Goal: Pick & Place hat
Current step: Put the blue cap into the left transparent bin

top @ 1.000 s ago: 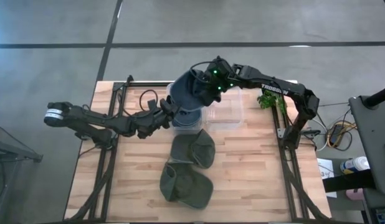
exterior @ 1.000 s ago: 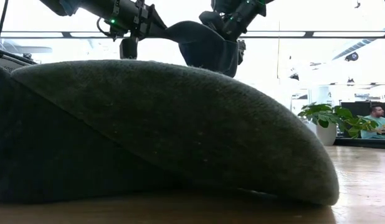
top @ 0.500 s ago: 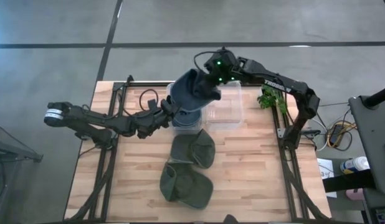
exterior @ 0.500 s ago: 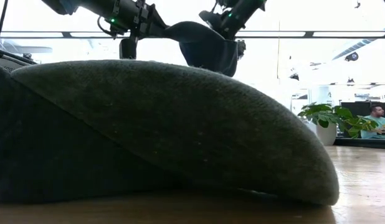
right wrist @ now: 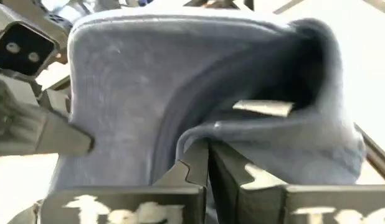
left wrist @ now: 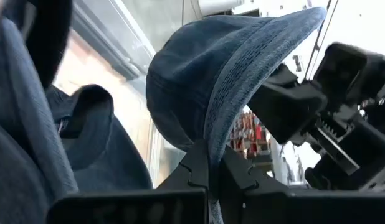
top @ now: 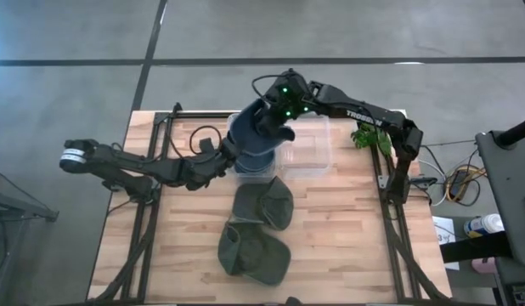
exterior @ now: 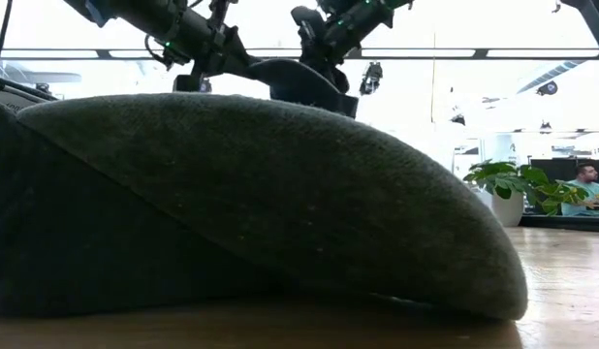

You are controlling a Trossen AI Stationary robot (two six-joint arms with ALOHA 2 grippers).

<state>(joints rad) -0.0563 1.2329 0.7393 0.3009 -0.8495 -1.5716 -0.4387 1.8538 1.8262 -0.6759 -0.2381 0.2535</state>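
Note:
The robot's right gripper pinches the rim of the hat's top, which leaves the hat tipped up, so it should move that grip to the edge of the hat's brim (left wrist: 267, 74).
A dark blue hat (top: 258, 129) hangs in the air over the table's far middle, held between both grippers. My left gripper (top: 231, 151) is shut on its left side and my right gripper (top: 282, 119) on its far right side. The low view shows the hat (exterior: 304, 85) high above the table between the two arms. A pile of more blue hats (top: 252, 163) lies right under it and also shows in the left wrist view (left wrist: 86, 137). My left gripper pinches the edge of the hat's brim (left wrist: 211, 134) between its two fingers, coming nearly level from the table's left. The hat is lifted clear, its crown bulging beyond the fingers. My right gripper pinches the rim of the hat's crown (right wrist: 202, 134) between its two fingers, slanting down from the table's far right. The hat is clear of the table, and its cloth spans across to my left gripper (right wrist: 30, 118).
A clear plastic box (top: 309, 149) stands just right of the blue pile. Two green hats (top: 264, 202) (top: 252, 253) lie in the table's middle and near middle; the nearer one (exterior: 261, 204) fills the low view. A green plant (top: 369, 136) stands at the far right.
My right gripper has moved a little toward the table's left and turned slightly, still shut on the hat. The hat now hangs flatter and shallower between the two grippers. My left gripper has sunk a little and kept its hold.

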